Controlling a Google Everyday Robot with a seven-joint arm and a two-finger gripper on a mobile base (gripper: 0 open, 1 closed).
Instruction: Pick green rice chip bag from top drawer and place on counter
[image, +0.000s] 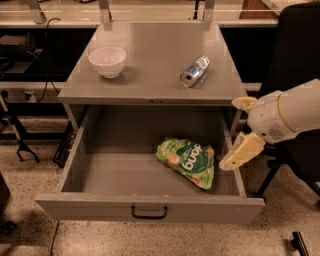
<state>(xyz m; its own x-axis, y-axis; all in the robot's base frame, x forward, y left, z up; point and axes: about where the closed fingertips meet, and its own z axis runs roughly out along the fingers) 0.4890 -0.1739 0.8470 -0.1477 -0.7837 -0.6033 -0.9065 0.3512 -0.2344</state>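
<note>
The green rice chip bag in the top drawer is next for my gripper, which should reach in and close across the bag's middle (191, 160), between its two ends.
The green rice chip bag (187, 161) lies crinkled on the floor of the top drawer (150, 207), right of its middle. The drawer is pulled fully out below the counter (152, 60). My gripper (229, 134) comes in from the right on a white arm and hangs at the drawer's right wall, just right of the bag. It is open and empty, with one cream finger (244, 103) near the counter's edge and the other finger (241, 151) over the drawer's right rim. It does not touch the bag.
A white bowl (107, 60) stands on the counter's left. A silver-blue can (194, 71) lies on its side at the counter's right. A dark chair (295, 45) stands right of the cabinet, with dark shelves and cables to the left.
</note>
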